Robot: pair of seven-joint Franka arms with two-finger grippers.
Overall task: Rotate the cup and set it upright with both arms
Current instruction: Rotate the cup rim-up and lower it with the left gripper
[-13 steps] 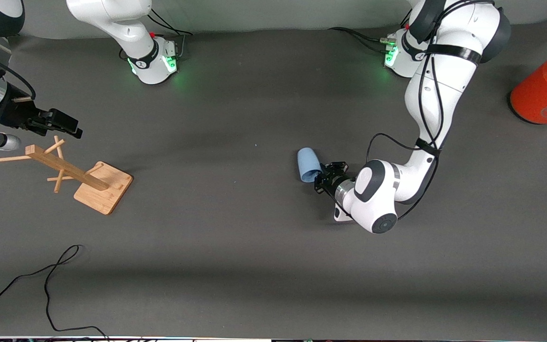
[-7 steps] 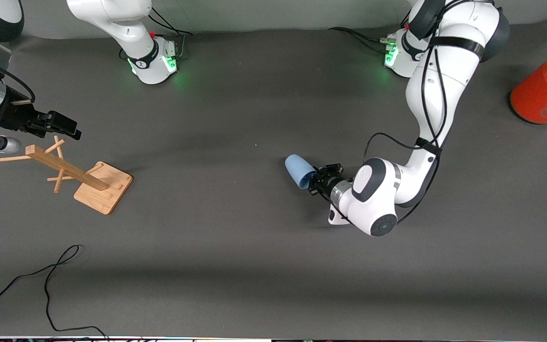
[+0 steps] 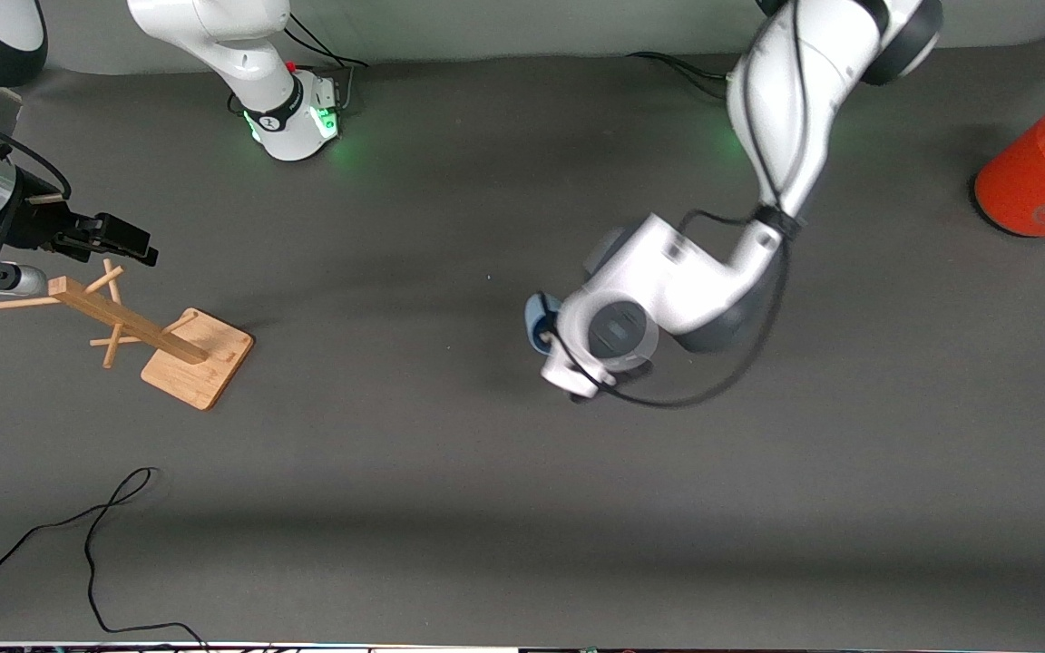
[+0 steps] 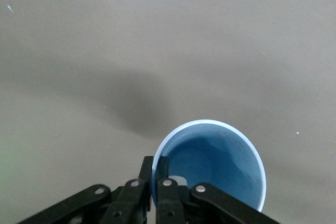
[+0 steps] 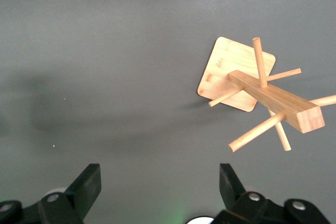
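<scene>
Next, my left gripper lets go of the cup, now near the table's middle. It will then stand between the wooden rack and the orange cylinder [image 3: 534, 316], closer to the rack.
The light-blue cup [image 3: 537, 319] is mostly hidden under the left arm's wrist in the front view, near the table's middle. In the left wrist view the cup [image 4: 220, 161] shows its open mouth, and my left gripper [image 4: 156, 170] is shut on its rim, one finger inside and one outside. The cup is held up off the table. My right gripper [image 3: 128, 239] is open and empty, held in the air above the wooden rack at the right arm's end; its fingers [image 5: 89, 182] stand wide apart in the right wrist view.
A wooden peg rack [image 3: 155, 340] stands upright on its base at the right arm's end, also in the right wrist view [image 5: 262, 87]. A large orange cylinder with a grey top [image 3: 1044, 172] stands at the left arm's end. A black cable [image 3: 96, 526] lies near the front camera.
The left arm has swung its wrist over and turned the cup from lying on its side to mouth toward the wrist camera, shifting slightly toward the right arm's end. The right arm barely moved.
</scene>
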